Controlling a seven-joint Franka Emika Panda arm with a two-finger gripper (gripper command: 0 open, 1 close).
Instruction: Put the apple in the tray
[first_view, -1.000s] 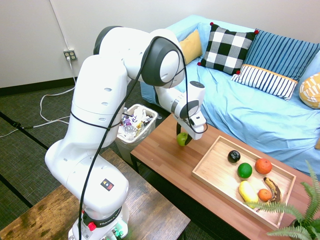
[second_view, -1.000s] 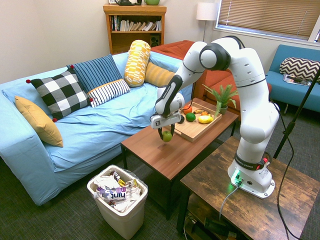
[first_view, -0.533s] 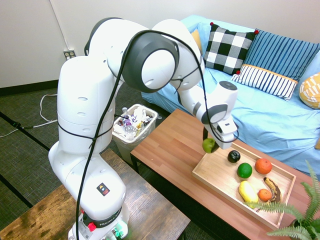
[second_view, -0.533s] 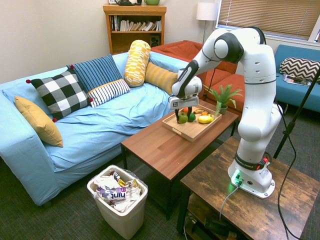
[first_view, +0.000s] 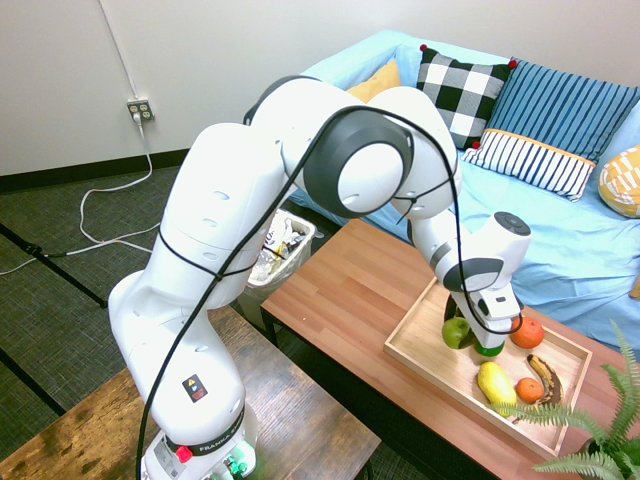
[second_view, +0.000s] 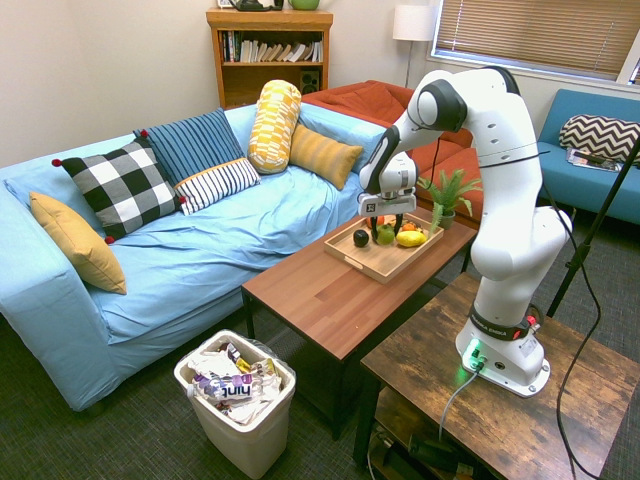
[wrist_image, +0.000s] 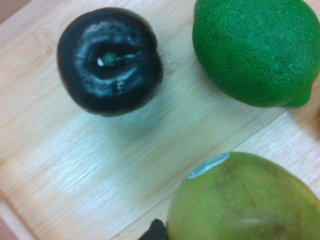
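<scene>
The robot's gripper should release the apple on the bottom of the tray beside the deep-green round fruit (first_view: 461, 353) (wrist_image: 260, 192), close to the lemon.
The yellow-green apple (first_view: 456, 332) (second_view: 385, 236) is low inside the light-wood tray (first_view: 425, 345) (second_view: 372, 262), near its middle. My gripper (first_view: 464, 322) (second_view: 385, 229) reaches down from above and is shut on the apple. I cannot tell whether the apple touches the tray floor. In the wrist view the apple (wrist_image: 245, 200) fills the near corner over the tray floor (wrist_image: 75, 165), beside a black plum (wrist_image: 110, 60) and a deep-green round fruit (wrist_image: 255, 50).
The tray also holds an orange (first_view: 528, 331), a lemon (first_view: 495, 383), a small orange (first_view: 529, 390) and a banana (first_view: 548, 376). The plum (second_view: 361, 238) lies left of the apple. A potted plant (first_view: 600, 440) stands past the tray on the coffee table (first_view: 340, 290). A bin (first_view: 285, 240) stands on the floor.
The arm carried the apple from above the table's bare end across to the tray, then lowered it in among the other fruit. The gripper stayed shut on it.
</scene>
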